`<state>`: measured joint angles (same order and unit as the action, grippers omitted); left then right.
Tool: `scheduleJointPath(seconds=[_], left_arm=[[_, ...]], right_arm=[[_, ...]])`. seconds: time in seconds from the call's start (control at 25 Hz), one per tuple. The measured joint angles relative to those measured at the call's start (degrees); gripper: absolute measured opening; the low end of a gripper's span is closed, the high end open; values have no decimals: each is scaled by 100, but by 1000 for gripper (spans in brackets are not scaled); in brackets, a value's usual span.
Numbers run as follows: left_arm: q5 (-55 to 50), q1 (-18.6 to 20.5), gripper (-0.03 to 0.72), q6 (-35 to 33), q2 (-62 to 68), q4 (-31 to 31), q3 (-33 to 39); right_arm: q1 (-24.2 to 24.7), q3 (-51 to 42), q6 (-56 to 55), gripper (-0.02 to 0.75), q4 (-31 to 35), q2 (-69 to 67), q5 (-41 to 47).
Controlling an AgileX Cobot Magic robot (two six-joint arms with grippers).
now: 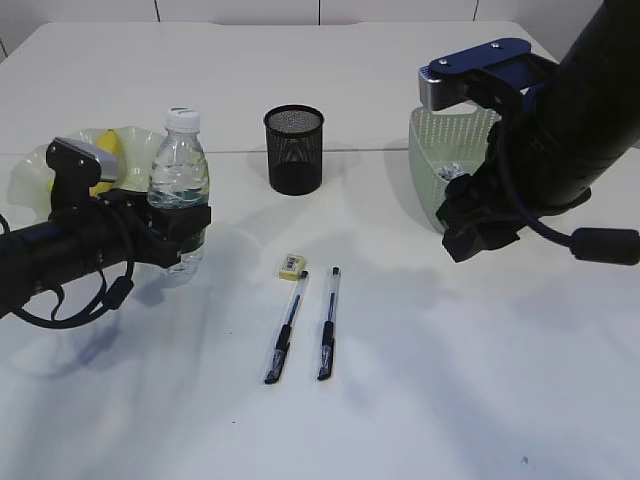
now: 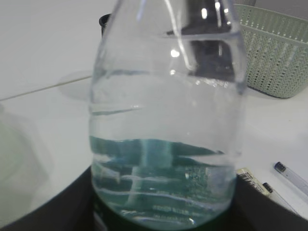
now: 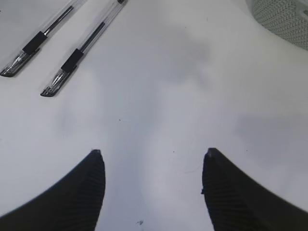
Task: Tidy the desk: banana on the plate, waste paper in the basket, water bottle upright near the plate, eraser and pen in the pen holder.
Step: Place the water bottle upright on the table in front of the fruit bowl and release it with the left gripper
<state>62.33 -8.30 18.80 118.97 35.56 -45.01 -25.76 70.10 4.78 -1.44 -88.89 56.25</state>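
Next, I set the water bottle upright on the table [image 1: 172,283] by the pale green plate, toward the eraser, with my left gripper. The bottle is still held upright just above the table beside that plate, so it's too early to let go.
The clear water bottle [image 1: 179,175] with a white cap is held upright just above the table beside the pale green plate [image 1: 28,178]. My left gripper [image 1: 180,238] is shut on its lower body, and the bottle [image 2: 163,120] fills the left wrist view. A yellow banana [image 1: 106,166] lies on the plate. The eraser [image 1: 291,265] and two black pens [image 1: 287,326] [image 1: 328,322] lie on the table in front of the black mesh pen holder [image 1: 294,150]. Waste paper [image 1: 450,172] sits in the green basket [image 1: 432,150]. My right gripper [image 3: 151,154] hangs open over bare table, right of the pens [image 3: 77,55].
The basket [image 3: 284,17] stands just beyond my right gripper [image 1: 470,235], whose arm covers part of it. The eraser [image 2: 250,176] and a pen [image 2: 291,175] lie close to the right of the held bottle. White table stretches toward the front edge.
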Motion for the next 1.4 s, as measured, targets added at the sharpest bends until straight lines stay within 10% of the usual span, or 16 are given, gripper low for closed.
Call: scheduleJointPath(seconds=[1.4], left_arm=[[375, 0, 438, -200, 572, -697, -52]], right_arm=[[0, 0, 0, 469, 0, 10, 22]])
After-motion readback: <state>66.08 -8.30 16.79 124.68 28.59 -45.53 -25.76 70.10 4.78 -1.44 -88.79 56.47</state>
